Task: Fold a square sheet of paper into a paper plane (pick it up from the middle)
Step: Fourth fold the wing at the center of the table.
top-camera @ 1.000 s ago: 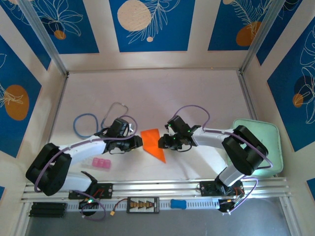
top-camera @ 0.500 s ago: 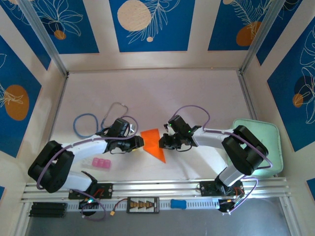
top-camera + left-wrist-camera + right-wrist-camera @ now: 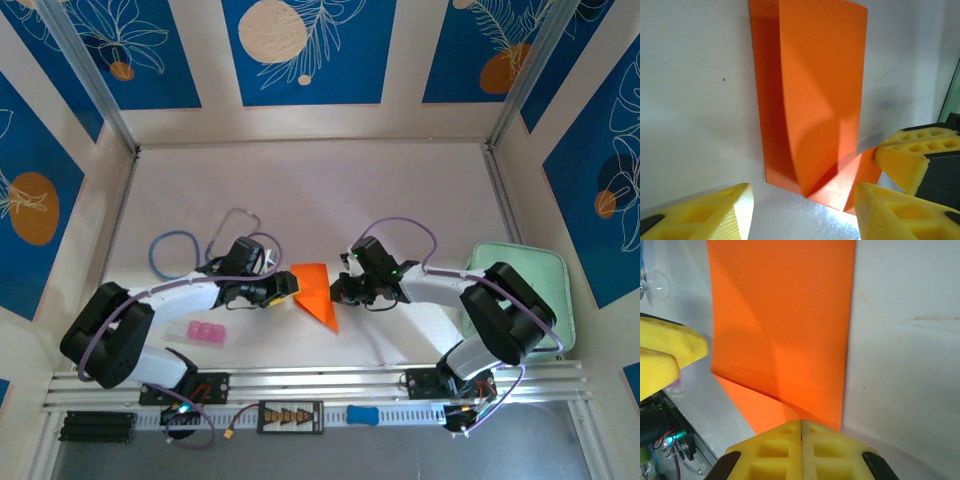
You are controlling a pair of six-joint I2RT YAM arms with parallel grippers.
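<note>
My right gripper is pinching the raised flap at the side of the sheet while the sheet's upper layer gapes, so next I open it and grab the sheet's pointed end (image 3: 332, 324).
The square sheet of paper (image 3: 314, 288), bright orange and partly folded, lies at the middle of the table between both grippers. Its upper layer (image 3: 815, 95) curls up off the lower layer, and one corner (image 3: 862, 175) lifts toward the right gripper's yellow fingers (image 3: 907, 152). My left gripper (image 3: 288, 287) is at the sheet's left edge, open, its fingertips (image 3: 715, 215) apart and clear of the paper. My right gripper (image 3: 801, 437) is shut at the sheet's right edge, with the raised orange flap (image 3: 785, 340) running into its closed tips.
A pale green tray (image 3: 545, 290) sits at the right behind the right arm. A small pink block (image 3: 205, 333) lies near the left arm. A blue ring (image 3: 172, 253) and a grey cable loop (image 3: 235, 222) lie at the back left.
The right gripper has closed at the sheet's right edge. The left gripper has opened wider and shifted slightly right. The orange sheet now looks narrower and more upright.
</note>
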